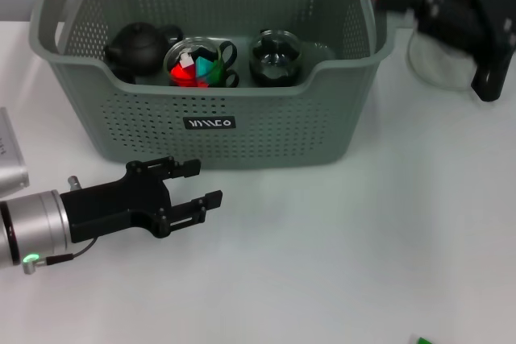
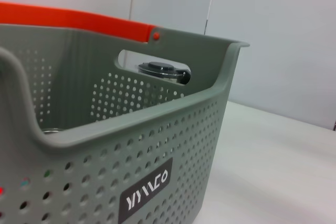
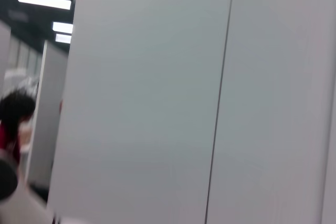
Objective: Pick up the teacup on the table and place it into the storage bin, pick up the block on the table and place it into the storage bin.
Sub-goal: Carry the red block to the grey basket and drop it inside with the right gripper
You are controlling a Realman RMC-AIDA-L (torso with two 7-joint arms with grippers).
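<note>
Next, my right gripper needs to carry the block across and lower it, and only then release its hold and leave the block in the glass cup (image 1: 205, 68) that is beside the black teapot, inside the storage bin.
The storage bin (image 1: 266, 130), a grey perforated basket with orange handle clips and a black label, stands at the back middle of the table. Inside it are a black teapot (image 1: 137, 46), a glass teacup (image 1: 275, 57), and a second glass cup (image 1: 197, 64) holding a red block (image 1: 182, 72) and a green block (image 1: 208, 70). My left gripper (image 1: 196, 186) hovers open and empty low over the table, just in front of the bin's left front corner. The left wrist view shows the bin's front wall (image 2: 173, 145) and label up close. My right gripper (image 1: 486, 34) is raised beside the bin's right end.
A clear glass jug with a black handle (image 1: 435, 66) sits on the table under the right arm. A silver part of my left arm shows at the left edge. A green scrap (image 1: 424, 339) shows at the front edge. The table (image 1: 347, 239) is white.
</note>
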